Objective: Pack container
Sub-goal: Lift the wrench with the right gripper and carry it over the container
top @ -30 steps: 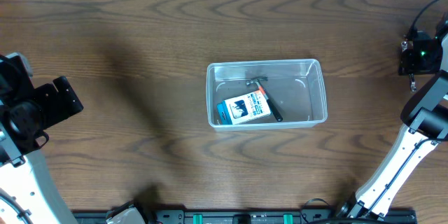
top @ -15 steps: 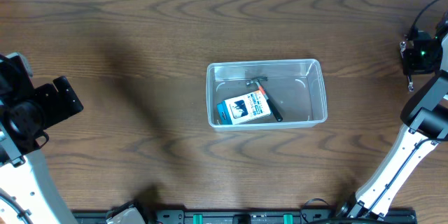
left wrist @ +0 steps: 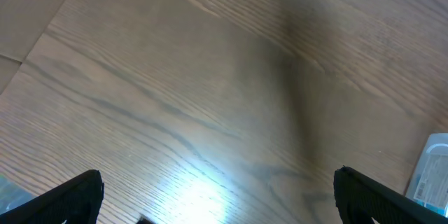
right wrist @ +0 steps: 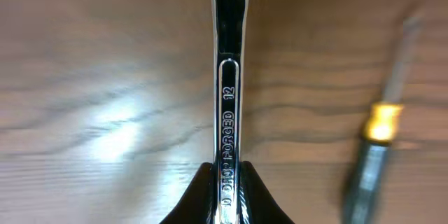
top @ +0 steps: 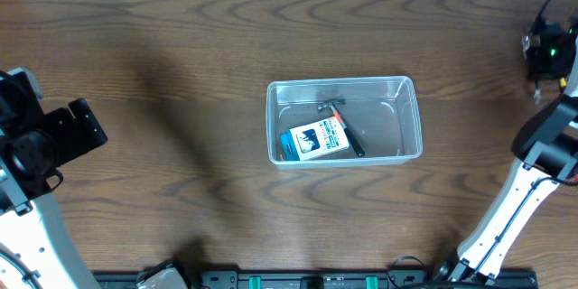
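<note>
My right gripper is going to let go of the steel wrench inside the clear plastic container [top: 305,122], along the far edge of the blue-and-white box.
The clear plastic container [top: 411,113] stands at the table's middle. A blue-and-white box [top: 314,140] and a small hammer [top: 341,122] lie inside it. Its corner also shows at the right edge of the left wrist view [left wrist: 430,175]. My right gripper [right wrist: 227,171] is shut on a steel wrench [right wrist: 227,77] marked "DROP FORGED 12" and holds it over the wood. In the overhead view the right wrist [top: 546,54] is at the far right edge. My left gripper [left wrist: 220,199] is open and empty over bare table at the far left [top: 81,126].
A screwdriver [right wrist: 378,140] with a yellow collar lies blurred on the table to the right of the wrench in the right wrist view. The wooden table [top: 181,54] has its far edge along the top of the overhead view.
My right wrist has shifted a little to the right and toward the far edge. The left arm and the container's contents have not moved.
</note>
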